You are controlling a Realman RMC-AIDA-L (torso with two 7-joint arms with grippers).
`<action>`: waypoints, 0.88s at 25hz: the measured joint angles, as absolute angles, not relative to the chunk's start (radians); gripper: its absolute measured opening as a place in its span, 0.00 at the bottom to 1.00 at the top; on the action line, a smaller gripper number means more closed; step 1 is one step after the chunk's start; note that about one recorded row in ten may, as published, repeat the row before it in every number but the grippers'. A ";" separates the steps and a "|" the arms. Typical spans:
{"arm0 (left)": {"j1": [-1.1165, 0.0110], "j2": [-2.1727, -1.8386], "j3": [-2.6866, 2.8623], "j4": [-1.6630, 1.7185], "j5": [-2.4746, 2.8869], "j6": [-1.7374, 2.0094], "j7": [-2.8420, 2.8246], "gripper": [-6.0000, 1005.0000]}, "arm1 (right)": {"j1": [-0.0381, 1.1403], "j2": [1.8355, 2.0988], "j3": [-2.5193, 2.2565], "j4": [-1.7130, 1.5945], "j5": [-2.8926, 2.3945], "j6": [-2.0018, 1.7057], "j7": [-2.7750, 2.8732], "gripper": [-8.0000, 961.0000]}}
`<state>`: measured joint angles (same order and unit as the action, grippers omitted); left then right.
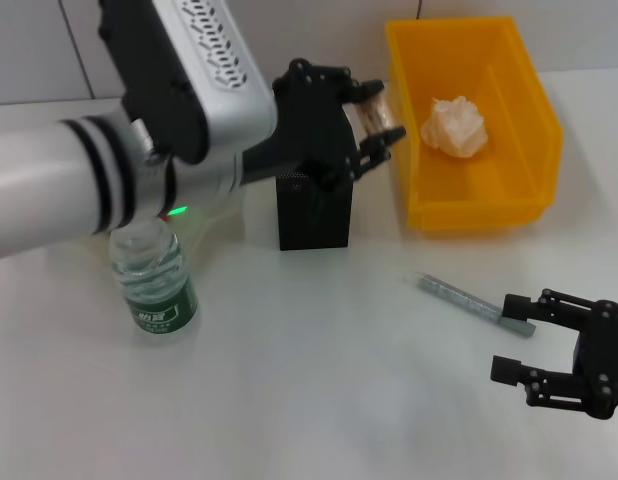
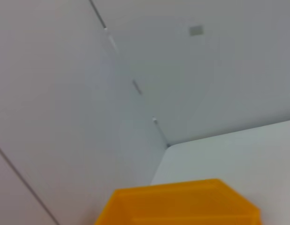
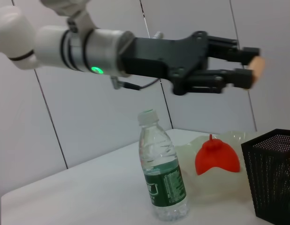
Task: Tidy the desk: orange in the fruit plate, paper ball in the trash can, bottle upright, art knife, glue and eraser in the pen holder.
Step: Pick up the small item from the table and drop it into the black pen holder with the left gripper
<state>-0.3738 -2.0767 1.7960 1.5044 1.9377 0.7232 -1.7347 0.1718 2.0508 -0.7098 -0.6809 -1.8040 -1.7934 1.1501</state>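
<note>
Next, I let go of the tan eraser with my left gripper inside the black mesh pen holder [image 1: 308,168], between the bottle and the yellow trash can.
My left gripper [image 1: 384,125] hovers just above the black mesh pen holder [image 1: 314,212], shut on the tan eraser [image 1: 373,108]. The right wrist view shows that same eraser [image 3: 258,66] between its fingertips, over the pen holder [image 3: 271,174]. The bottle [image 1: 155,276] stands upright on the desk [image 1: 309,400]. The paper ball [image 1: 455,128] lies in the yellow trash can [image 1: 534,190]. The orange [image 3: 217,157] rests in the pale fruit plate [image 3: 189,152]. A slim grey art knife [image 1: 476,303] lies on the desk beside my open right gripper [image 1: 509,338]. The glue is out of view.
The trash can [image 2: 182,204] stands at the desk's back right against the tiled wall. In the head view my left arm hides the fruit plate. The bottle [image 3: 164,180] stands in front of the plate in the right wrist view.
</note>
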 joint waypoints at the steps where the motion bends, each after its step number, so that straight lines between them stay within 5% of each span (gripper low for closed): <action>1: -0.374 -2.077 1.796 1.504 1.938 0.723 -1.735 0.41 | 0.172 2.051 -0.710 -0.681 -1.804 -1.794 1.150 0.82; 8: -0.497 -2.079 1.854 1.280 1.959 0.482 -1.726 0.41 | 0.183 2.051 -0.710 -0.681 -1.815 -1.797 1.150 0.82; 22: -0.532 -2.080 1.879 1.197 2.026 0.425 -1.727 0.41 | 0.198 2.051 -0.706 -0.681 -1.827 -1.792 1.155 0.82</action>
<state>-0.5319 -2.0800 1.8788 1.1969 2.0264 0.4252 -1.7267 0.1981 2.0509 -0.7056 -0.6811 -1.8270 -1.7921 1.1551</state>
